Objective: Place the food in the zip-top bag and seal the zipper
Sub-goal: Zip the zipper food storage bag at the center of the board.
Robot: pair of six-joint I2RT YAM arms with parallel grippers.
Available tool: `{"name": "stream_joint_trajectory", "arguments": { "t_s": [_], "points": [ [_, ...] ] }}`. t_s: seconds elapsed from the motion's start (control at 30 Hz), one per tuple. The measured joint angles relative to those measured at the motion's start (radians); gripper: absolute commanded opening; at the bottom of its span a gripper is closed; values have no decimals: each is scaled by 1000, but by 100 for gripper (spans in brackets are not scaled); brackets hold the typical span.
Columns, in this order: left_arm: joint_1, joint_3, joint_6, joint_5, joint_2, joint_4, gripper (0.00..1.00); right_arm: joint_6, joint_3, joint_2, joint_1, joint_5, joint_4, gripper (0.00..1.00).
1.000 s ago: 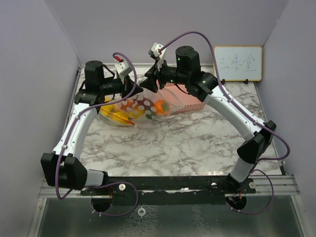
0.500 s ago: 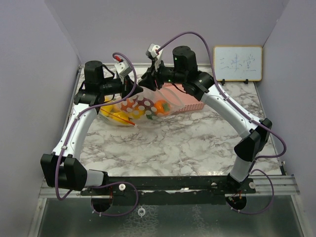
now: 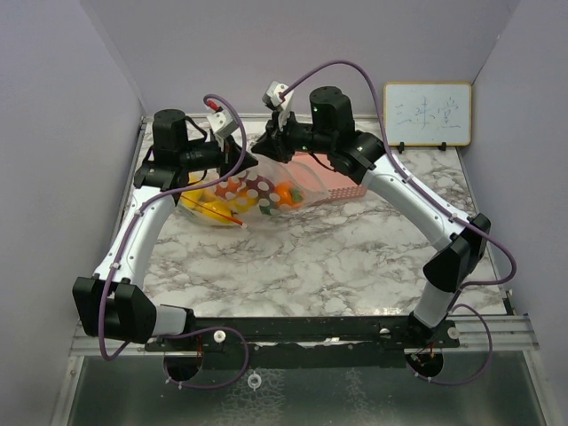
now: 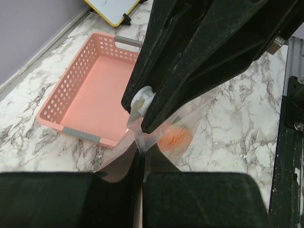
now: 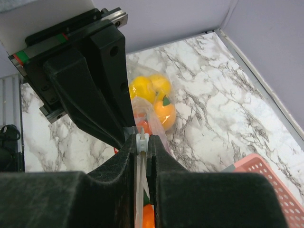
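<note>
The bag's top edge is bunched between the slider and the fingers of my left gripper. Next, my left gripper opens and takes the bag (image 3: 260, 169) below the zipper first.
The clear dotted zip-top bag (image 3: 250, 193) hangs at the back left of the table, held up by both grippers. Yellow and orange food (image 3: 213, 206) lies inside it, and shows in the right wrist view (image 5: 164, 111). My left gripper (image 3: 243, 163) is shut on the bag's top edge, as the left wrist view (image 4: 141, 153) shows. My right gripper (image 3: 268, 147) is close beside it, shut on the zipper's white slider (image 5: 141, 141). The slider also shows in the left wrist view (image 4: 141, 99). The zipper strip between the grippers is mostly hidden.
A pink perforated basket (image 3: 342, 185) stands just left of the bag, seen in the left wrist view (image 4: 90, 90). A small whiteboard (image 3: 427, 114) leans at the back right. Purple walls close in the left, back and right sides.
My right gripper has slid a little left along the bag's mouth, closer to my left gripper. The left arm and the bag have stayed put.
</note>
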Motion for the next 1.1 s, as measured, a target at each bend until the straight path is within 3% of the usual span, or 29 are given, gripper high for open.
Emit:
{"name": "stream_joint_trajectory", "arguments": {
  "t_s": [0.3,0.73,0.8,0.93,1.1],
  "points": [
    [-18,0,-8,-6,0,-2,0,-13,-110,-79,-11,38,5,3],
    [-19,0,-76,-21,9,52,0,-8,-118,-87,-31,37,6,2],
    [-19,0,-85,-14,15,67,12,-7,-109,-85,-34,32,4,2],
    [-9,-11,-100,53,21,126,51,1,-30,-55,-48,-15,-26,2],
    [-4,-15,-95,132,30,172,74,25,27,-21,-63,-117,-32,3]
  ]
}}
